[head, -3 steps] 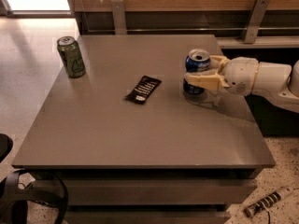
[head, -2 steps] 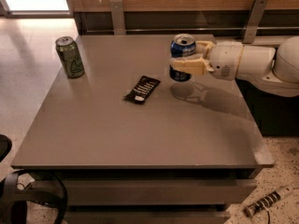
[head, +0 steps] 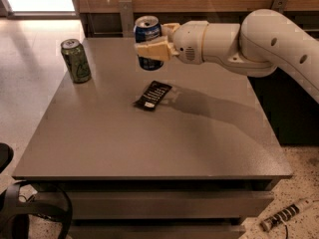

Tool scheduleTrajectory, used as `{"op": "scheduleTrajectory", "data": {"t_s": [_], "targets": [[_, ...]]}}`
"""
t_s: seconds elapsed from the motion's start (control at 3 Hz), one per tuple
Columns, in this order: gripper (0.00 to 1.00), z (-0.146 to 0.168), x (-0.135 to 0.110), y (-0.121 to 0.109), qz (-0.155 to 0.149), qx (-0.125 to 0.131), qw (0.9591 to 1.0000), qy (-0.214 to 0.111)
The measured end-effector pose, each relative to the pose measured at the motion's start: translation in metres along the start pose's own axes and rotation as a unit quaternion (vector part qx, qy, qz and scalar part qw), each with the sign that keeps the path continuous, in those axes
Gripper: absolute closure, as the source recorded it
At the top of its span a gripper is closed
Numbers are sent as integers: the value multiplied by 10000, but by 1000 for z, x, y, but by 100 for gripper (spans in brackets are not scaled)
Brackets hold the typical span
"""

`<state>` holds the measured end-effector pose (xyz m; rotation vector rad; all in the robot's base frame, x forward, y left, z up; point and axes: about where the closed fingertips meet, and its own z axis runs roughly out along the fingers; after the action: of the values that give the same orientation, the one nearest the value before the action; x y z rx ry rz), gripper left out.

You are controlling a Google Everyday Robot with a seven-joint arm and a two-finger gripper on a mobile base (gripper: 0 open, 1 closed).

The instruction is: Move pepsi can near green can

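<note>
Next, my gripper lets go of the pepsi can close beside the green can (head: 106, 81), set down on the side of it that faces the black snack packet.
The pepsi can (head: 148, 35), blue with a silver top, is held upright in the air above the table's back middle. My gripper (head: 153, 46) is shut on it, with a cream finger across its front, and the white arm reaches in from the right. The green can (head: 76, 60), olive with pale markings, stands upright on the table near its back left corner, well to the left of the pepsi can and apart from it.
A black snack packet (head: 152, 95) lies flat on the grey table (head: 149, 148), just below the held can. A wooden wall and metal brackets run behind the table. Cables lie on the floor at bottom left and bottom right.
My gripper has lifted the pepsi can off the table and carried it left, from the right side to above the black packet. The green can and packet have not moved.
</note>
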<state>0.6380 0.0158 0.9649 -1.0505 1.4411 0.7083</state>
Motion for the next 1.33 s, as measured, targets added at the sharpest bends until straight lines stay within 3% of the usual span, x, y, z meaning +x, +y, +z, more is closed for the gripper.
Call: {"op": "scheduleTrajectory", "data": {"t_s": [0.67,1.33], "targets": [[100,101,-1,26,48,-605,9979,-238],[100,156,28,31,-95,-665,9977,-87]]}}
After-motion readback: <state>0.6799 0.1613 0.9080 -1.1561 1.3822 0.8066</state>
